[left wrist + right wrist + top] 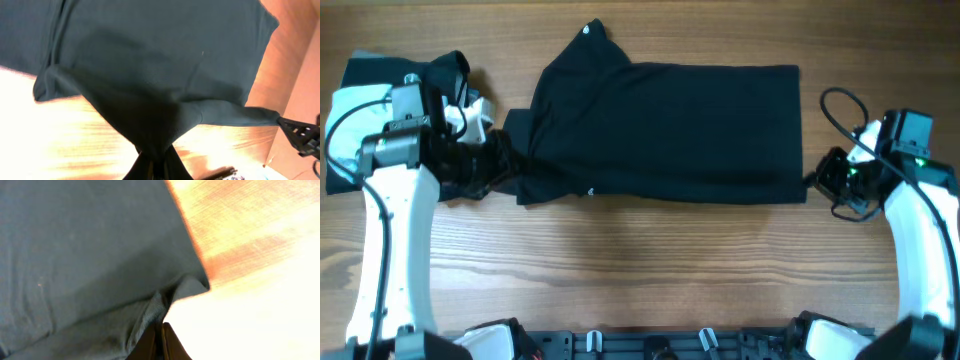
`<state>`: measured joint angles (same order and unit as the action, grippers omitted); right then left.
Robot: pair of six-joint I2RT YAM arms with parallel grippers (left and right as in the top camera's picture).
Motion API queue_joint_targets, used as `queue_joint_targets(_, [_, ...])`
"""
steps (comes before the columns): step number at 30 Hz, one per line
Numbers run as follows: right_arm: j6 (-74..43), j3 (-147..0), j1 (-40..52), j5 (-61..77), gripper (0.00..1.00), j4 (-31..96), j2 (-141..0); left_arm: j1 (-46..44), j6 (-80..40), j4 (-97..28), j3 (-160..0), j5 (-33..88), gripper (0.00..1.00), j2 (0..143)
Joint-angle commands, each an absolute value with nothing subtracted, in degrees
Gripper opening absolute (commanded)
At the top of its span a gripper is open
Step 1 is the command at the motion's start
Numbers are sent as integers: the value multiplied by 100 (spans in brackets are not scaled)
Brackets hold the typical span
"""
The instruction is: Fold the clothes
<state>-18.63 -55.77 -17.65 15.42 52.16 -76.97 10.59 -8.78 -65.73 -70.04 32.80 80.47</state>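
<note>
The pinched edge, now at the shirt's near corner, will be let go by my right gripper on the flat black T-shirt, just inside its short straight end (792, 160) (165, 237).
The black T-shirt (670, 130) lies spread across the middle of the wooden table, folded lengthwise into a long band. My left gripper (502, 160) is shut on the shirt's left end, and the cloth bunches and stretches from the jaws (157, 162) up to the flat body (150, 50). My right gripper (817, 182) is shut on the near right corner of the shirt; in the right wrist view the fingers (161, 339) pinch the fabric edge (100, 270). A small white tag (587, 29) shows at the far top.
Another dark garment (380, 75) lies at the far left under the left arm. A black cable (840, 105) loops over the right arm. The table's front edge holds black fixtures (650, 345).
</note>
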Motion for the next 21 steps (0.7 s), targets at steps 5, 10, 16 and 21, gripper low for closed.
queue_joint_targets(5, [-1763, -5682, -1754, 1367, 5, 5157, -7456, 1105, -766, -7207, -7105, 2294, 4, 7791])
queue_joint_targets(10, [-1806, -5675, -1754, 1417, 4, 4838, -7572, 1098, -792, -6845, -7076, 2261, 4, 7854])
queue_joint_targets(16, [-2440, -5675, -1754, 401, 4, 6475, -7592, 1098, -766, -7811, -6997, 2082, 4, 7854])
queue_joint_targets(21, [-2053, -5673, -1754, 1000, 4, 5483, -7599, 1098, -821, -7072, -6576, 2036, 4, 7854])
